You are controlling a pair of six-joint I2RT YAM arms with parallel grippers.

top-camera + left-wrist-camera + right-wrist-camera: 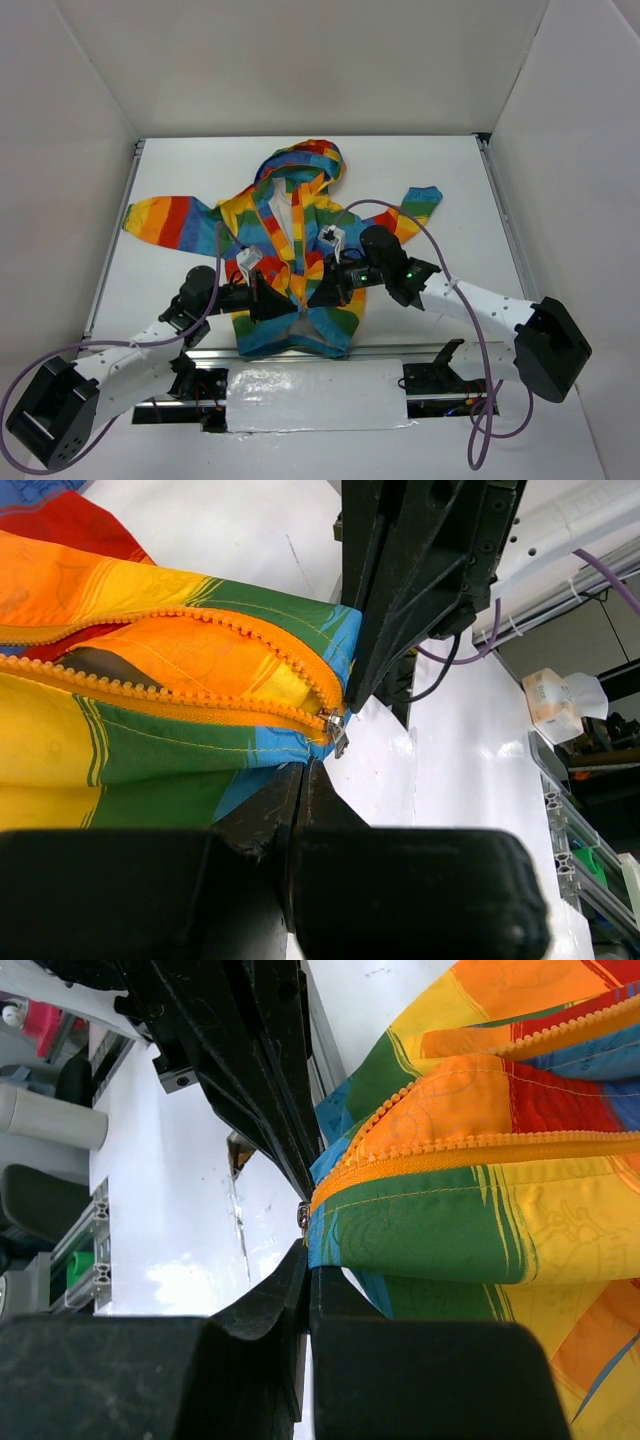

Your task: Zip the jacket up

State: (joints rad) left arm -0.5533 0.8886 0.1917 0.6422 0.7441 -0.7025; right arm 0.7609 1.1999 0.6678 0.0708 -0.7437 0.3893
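Observation:
The blue hem beside the slider is pinched in my right gripper, so that gripper should open and grab the slider's pull tab (340, 740) while my left gripper holds the hem.
The rainbow-striped jacket (290, 240) lies flat on the table, hood far, hem near. Its orange zipper (200, 665) is open, and the two tooth rows meet at the metal slider (336, 730) at the bottom hem. My left gripper (272, 300) is shut, pinching the blue hem (255, 770) just left of the slider, fingertips together in the left wrist view (303, 767). My right gripper (322, 290) is shut on the hem's other side (335, 1235), its fingertips closed just below the slider (304, 1217) in the right wrist view (308, 1257). The two grippers face each other, nearly touching.
The table's near edge (300, 352) runs just below the hem, with a white taped panel (315, 400) in front. White walls enclose the table (450, 180) on three sides. The sleeves (165, 220) spread out left and right.

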